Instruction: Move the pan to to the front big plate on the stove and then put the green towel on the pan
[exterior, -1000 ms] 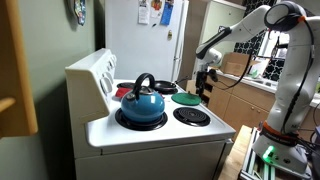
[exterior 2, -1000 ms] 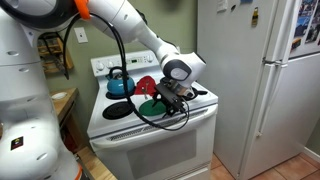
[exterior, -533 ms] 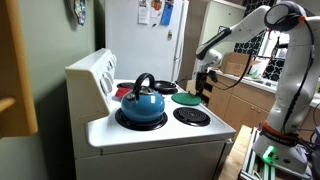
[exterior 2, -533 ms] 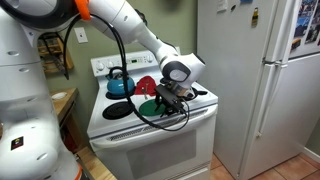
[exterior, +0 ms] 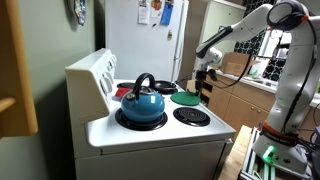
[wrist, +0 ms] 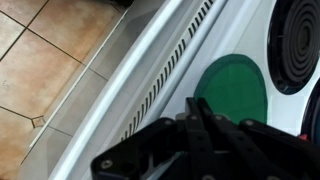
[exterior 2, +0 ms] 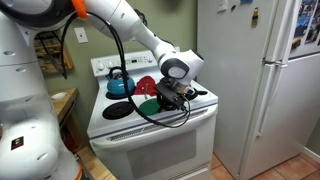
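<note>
My gripper needs to let go of the green towel inside the black pan (exterior: 165, 84) on the burner nearest the white fridge.
A round green towel (wrist: 234, 88) lies flat on the white stove (wrist: 150, 75), close to its front edge; it also shows in both exterior views (exterior: 186, 98) (exterior 2: 150, 105). My gripper (wrist: 198, 103) is at the towel's rim, its black fingers shut on the towel. The towel's edge is held between the fingers. In both exterior views the gripper (exterior: 205, 90) (exterior 2: 172, 97) sits low over that side of the stove. The green towel is in view.
A blue kettle (exterior: 142, 102) (exterior 2: 118, 82) stands on a burner. A red object (exterior: 120, 92) (exterior 2: 147, 85) lies behind the towel. A bare coil burner (exterior: 191, 116) is next to the towel. A white fridge (exterior 2: 255, 80) stands beside the stove, with tiled floor (wrist: 40, 60) below.
The gripper's fingers have closed on the towel. The arm, towel and kettle have hardly moved.
</note>
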### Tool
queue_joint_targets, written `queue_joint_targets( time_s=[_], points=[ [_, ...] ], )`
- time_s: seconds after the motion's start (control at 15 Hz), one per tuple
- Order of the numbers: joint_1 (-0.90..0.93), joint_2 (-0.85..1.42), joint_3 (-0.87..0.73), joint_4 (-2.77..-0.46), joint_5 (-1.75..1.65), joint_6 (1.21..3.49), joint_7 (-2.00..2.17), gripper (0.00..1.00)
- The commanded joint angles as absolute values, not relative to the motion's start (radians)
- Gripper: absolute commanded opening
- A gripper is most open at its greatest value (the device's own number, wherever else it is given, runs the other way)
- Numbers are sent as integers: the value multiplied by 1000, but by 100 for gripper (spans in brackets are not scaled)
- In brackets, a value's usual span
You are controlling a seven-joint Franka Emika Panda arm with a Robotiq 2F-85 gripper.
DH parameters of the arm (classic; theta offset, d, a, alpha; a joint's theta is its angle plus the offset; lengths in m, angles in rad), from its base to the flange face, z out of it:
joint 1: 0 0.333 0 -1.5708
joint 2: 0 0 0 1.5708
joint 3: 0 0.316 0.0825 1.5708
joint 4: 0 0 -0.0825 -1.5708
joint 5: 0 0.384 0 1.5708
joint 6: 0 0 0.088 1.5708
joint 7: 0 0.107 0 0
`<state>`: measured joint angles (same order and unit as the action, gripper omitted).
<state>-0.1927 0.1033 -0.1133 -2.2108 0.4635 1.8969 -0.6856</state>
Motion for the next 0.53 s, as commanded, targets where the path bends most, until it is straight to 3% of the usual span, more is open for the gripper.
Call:
queue_joint_targets(
  time_s=[0.0,0.47],
  points=[
    [-179,1,-112,-2248,440,1837,-701,1],
    [-108,-131,-104,-2187,510,1648,-768,1]
  ],
)
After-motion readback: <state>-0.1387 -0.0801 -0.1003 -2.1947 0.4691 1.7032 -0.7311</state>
